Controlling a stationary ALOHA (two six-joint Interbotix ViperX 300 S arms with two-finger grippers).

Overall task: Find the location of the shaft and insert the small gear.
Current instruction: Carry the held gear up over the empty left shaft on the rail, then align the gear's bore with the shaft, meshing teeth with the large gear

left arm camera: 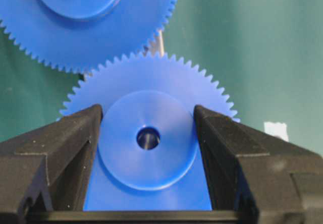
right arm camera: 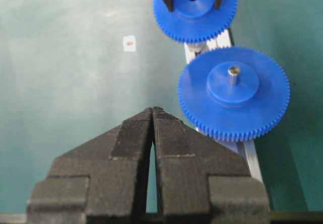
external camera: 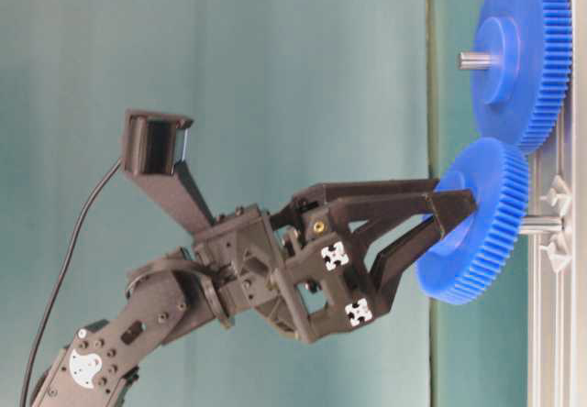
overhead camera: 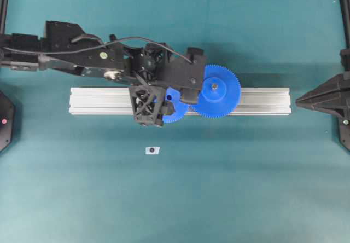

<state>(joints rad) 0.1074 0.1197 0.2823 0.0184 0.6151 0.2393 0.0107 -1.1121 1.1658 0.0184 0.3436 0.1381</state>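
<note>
The small gear, now tilted at the shaft's outer end, will be let go by my left gripper on the shaft of the aluminium bar (overhead camera: 166,98) (left arm camera: 151,141), beside the larger blue gear.
My left gripper (left arm camera: 148,128) is shut on the raised hub of the small gear (left arm camera: 151,82), one black finger on each side. The tip of the shaft (left arm camera: 148,139) shows as grey metal inside the gear's centre hole. From table level the small gear (external camera: 477,224) hangs tilted at the outer end of the shaft (external camera: 541,225), which juts out from the rail. From overhead my left gripper (overhead camera: 170,102) covers most of the small gear (overhead camera: 174,110). My right gripper (right arm camera: 152,109) is shut and empty, parked at the right edge (overhead camera: 299,99).
The larger blue gear (overhead camera: 219,91) sits on its own grey pin (right arm camera: 232,74) on the aluminium rail (overhead camera: 262,100), its teeth close beside the small gear's. A small white marker (overhead camera: 152,150) lies on the green table in front of the rail.
</note>
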